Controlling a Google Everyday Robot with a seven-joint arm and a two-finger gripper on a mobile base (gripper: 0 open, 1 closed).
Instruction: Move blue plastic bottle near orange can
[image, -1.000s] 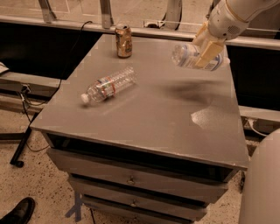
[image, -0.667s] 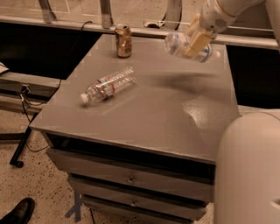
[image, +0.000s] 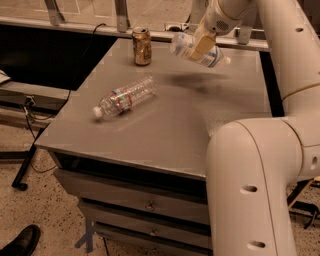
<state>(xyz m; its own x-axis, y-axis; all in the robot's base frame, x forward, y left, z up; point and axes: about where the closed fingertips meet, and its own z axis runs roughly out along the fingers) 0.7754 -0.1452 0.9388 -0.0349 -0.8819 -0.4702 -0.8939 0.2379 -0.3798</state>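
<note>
My gripper is going to let go of the blue plastic bottle on its side on the grey table (image: 178, 61), beside the bottom of the orange can.
My gripper (image: 199, 48) is shut on the blue plastic bottle (image: 212, 56), a stout clear bottle with a white and pale-blue label. It hangs on its side above the far part of the grey table (image: 165, 125), cap toward the right. The orange can (image: 142, 46) stands upright at the far edge of the table, a short way left of the bottle. A tan finger (image: 201, 44) crosses the bottle's middle.
A slimmer ribbed clear bottle (image: 125, 96) with a red-and-blue band lies on its side at the table's left middle. My arm's large white links (image: 255, 190) fill the right foreground. Drawers sit below the tabletop. A black shoe (image: 20, 242) is at the lower left.
My gripper has carried the blue plastic bottle left and toward the far edge, closer to the orange can. My arm now fills more of the right side.
</note>
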